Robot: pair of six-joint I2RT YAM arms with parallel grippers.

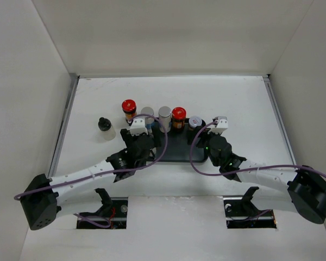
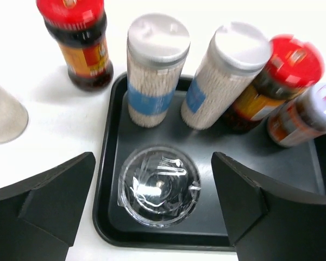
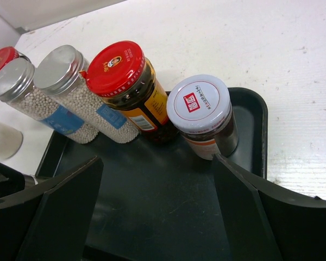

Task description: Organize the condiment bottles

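Note:
Next, I close my left gripper on the lid [image 1: 129,105] [image 2: 71,11] of the red-lidded jar that is outside the black tray, near the black-capped bottle.
My left gripper [image 1: 139,132] [image 2: 153,166] is open, its fingers wide on either side of the clear shaker [image 2: 158,185], which stands on the black tray's [image 2: 111,163] near-left corner, untouched. Behind it on the tray stand two silver-capped cylinders [image 2: 155,70] [image 2: 225,70], a red-lidded jar [image 2: 277,81] and the silvery-lidded jar [image 2: 309,114]. The other red-lidded jar [image 1: 129,109] [image 2: 76,41] and the black-capped bottle [image 1: 105,128] stand on the table left of the tray. My right gripper [image 1: 207,132] [image 3: 157,163] is open and empty over the tray, just in front of the silvery-lidded jar [image 3: 201,109].
The tray [image 1: 176,153] lies mid-table just ahead of both wrists. White walls enclose the table on the left, back and right. In the right wrist view the tray floor [image 3: 152,206] between the fingers is bare.

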